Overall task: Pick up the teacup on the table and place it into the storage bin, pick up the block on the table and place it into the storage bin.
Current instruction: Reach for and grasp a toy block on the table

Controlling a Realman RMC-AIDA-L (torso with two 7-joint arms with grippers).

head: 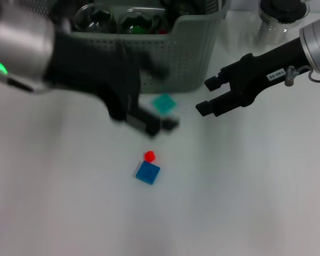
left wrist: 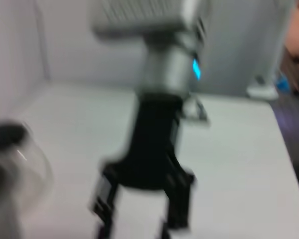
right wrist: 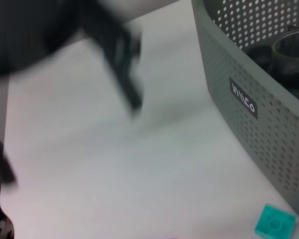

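Note:
I will move my left gripper next to the blue block beside the small red block and close it on the blue block's sides [head: 148, 173].
The grey-green perforated storage bin [head: 192, 53] stands at the back of the white table, its black label [right wrist: 243, 97] showing in the right wrist view. Clear glass teacups [head: 90, 18] sit inside it. Three blocks lie in front: a teal one [head: 164, 103] [right wrist: 274, 220] close to the bin wall, a blue one [head: 148, 173], and a small red one [head: 149, 156] touching the blue. My left gripper [head: 162, 125], blurred by motion, hangs open and empty just in front of the teal block. My right gripper [head: 202, 96] [left wrist: 139, 224] is open to the right of the teal block.
A clear glass jar with a dark lid [head: 280, 16] stands at the back right beside the bin. The left wrist view shows a glass vessel [left wrist: 15, 159] at its edge. White tabletop [head: 69, 202] spreads around the blocks.

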